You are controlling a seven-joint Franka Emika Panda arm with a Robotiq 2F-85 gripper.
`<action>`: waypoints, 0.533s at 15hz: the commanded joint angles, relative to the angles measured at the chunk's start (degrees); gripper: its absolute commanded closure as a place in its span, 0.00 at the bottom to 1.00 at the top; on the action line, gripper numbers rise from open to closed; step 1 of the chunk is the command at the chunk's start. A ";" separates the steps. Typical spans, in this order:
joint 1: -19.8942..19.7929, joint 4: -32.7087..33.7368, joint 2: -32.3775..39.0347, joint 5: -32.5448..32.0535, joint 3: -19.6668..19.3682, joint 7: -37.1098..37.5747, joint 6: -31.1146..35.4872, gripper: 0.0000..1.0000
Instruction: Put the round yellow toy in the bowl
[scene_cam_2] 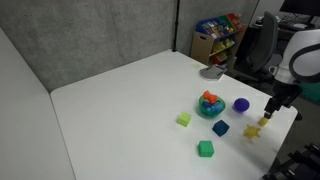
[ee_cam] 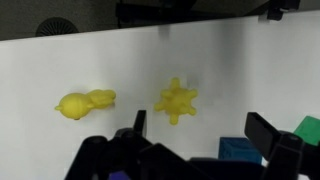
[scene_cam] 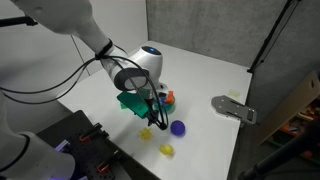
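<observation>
Next, my gripper closes across the middle of the round yellow toy (ee_cam: 176, 101), the spiky one next to the smooth oblong yellow lump.
The round yellow toy (ee_cam: 177, 100), spiky and star-like, lies on the white table just ahead of my fingers in the wrist view. It also shows in both exterior views (scene_cam: 146, 132) (scene_cam_2: 252, 131). My gripper (ee_cam: 200, 125) is open and empty, held well above the table (scene_cam: 150, 119) (scene_cam_2: 270, 112). The teal bowl (scene_cam_2: 210, 110) stands a short way off with an orange-red toy (scene_cam_2: 209, 98) inside it. In the exterior view behind the arm, my gripper partly hides the bowl.
A smooth oblong yellow lump (ee_cam: 85, 103) lies beside the spiky toy. A blue block (ee_cam: 240, 150) sits close to my fingers in the wrist view. A purple ball (scene_cam_2: 241, 104), a green block (scene_cam_2: 205, 148) and a yellow-green piece (scene_cam_2: 184, 119) lie around the bowl. A grey object (scene_cam: 233, 108) is near the table edge.
</observation>
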 commanded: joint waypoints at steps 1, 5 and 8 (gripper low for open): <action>-1.44 1.48 6.87 1.36 0.76 -2.18 4.56 0.00; -3.07 2.18 14.07 1.09 1.62 -1.19 11.76 0.00; -5.64 2.97 18.21 2.61 4.15 -1.30 16.06 0.00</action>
